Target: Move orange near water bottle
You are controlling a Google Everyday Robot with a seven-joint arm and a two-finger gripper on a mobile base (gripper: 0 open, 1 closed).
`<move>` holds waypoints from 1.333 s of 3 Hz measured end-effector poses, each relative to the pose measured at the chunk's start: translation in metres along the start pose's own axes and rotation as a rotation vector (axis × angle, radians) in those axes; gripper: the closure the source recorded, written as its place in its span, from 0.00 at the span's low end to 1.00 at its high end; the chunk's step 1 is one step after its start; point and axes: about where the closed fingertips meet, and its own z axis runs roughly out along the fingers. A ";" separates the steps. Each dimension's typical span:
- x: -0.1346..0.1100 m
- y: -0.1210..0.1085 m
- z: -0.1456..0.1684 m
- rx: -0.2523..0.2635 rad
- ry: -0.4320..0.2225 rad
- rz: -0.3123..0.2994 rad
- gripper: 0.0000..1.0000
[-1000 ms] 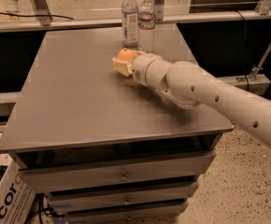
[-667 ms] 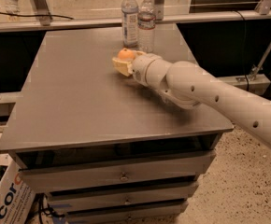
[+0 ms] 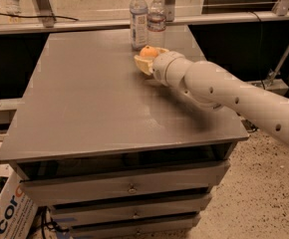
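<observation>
I need to release the orange on the grey table top (image 3: 162, 53), just in front of the shorter water bottle.
The orange (image 3: 148, 51) sits between the pale yellow fingers (image 3: 141, 63) of my gripper (image 3: 146, 57), which is shut on it, low over the grey table top (image 3: 84, 93). Two clear water bottles stand upright at the table's back edge: the taller one (image 3: 138, 19) on the left and a second one (image 3: 157, 20) just to its right. The orange is just in front of the bottles, a short gap from their bases. My white arm (image 3: 224, 93) reaches in from the right.
The table is a drawer cabinet with drawer fronts (image 3: 129, 188) facing me. A metal rail (image 3: 84, 26) runs behind the table. A cardboard box (image 3: 5, 213) stands on the floor at lower left.
My gripper has moved the orange a little toward the back right, closer to the water bottles. The bottles have not moved.
</observation>
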 end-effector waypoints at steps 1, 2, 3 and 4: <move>0.003 -0.031 0.000 0.072 0.013 -0.030 1.00; 0.013 -0.052 0.003 0.115 0.040 -0.040 1.00; 0.021 -0.064 0.010 0.128 0.069 -0.035 1.00; 0.029 -0.070 0.017 0.123 0.093 -0.028 1.00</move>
